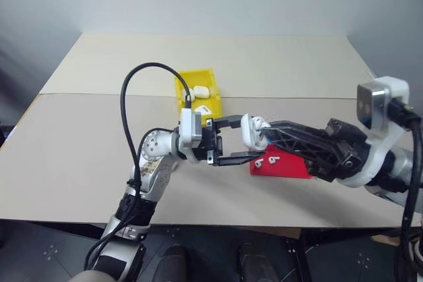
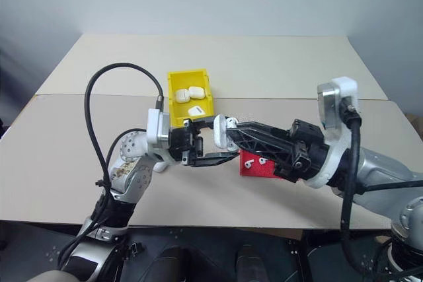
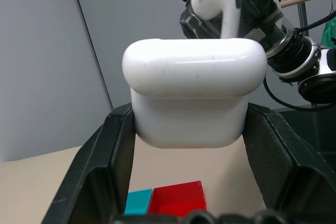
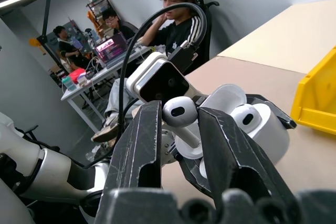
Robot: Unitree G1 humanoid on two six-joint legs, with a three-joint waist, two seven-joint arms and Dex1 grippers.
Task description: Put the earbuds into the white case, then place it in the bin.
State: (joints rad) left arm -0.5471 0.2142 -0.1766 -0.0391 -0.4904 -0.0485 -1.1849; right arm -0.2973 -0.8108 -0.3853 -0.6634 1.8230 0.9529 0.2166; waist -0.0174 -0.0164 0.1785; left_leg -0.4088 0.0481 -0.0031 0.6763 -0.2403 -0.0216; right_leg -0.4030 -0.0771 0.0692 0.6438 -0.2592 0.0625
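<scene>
My right gripper will let go of the earbud into the empty slot of the white case [image 1: 255, 137] [image 4: 191, 140], beside the other earbud.
My left gripper [image 1: 246, 141] is shut on the white case [image 3: 193, 98], holding it in the air in front of the bin [image 1: 198, 90]. The case's lid [image 4: 226, 97] stands open, and one earbud [image 4: 245, 117] sits inside. My right gripper [image 4: 179, 123] reaches in from the right and is shut on a second earbud [image 4: 179, 110], held right at the case's opening with its stem [image 3: 229, 20] pointing into it. Two more earbuds [image 1: 260, 162] lie in the red tray [image 1: 291, 165] just below. The yellow bin holds three white cases [image 2: 196, 92].
A small blue tray [image 3: 139, 201] sits beside the red tray under the right gripper. A black cable [image 1: 125, 110] loops above the left arm. The tan table [image 1: 79, 143] stretches to both sides. Several people [image 4: 173, 3] sit at desks beyond the table.
</scene>
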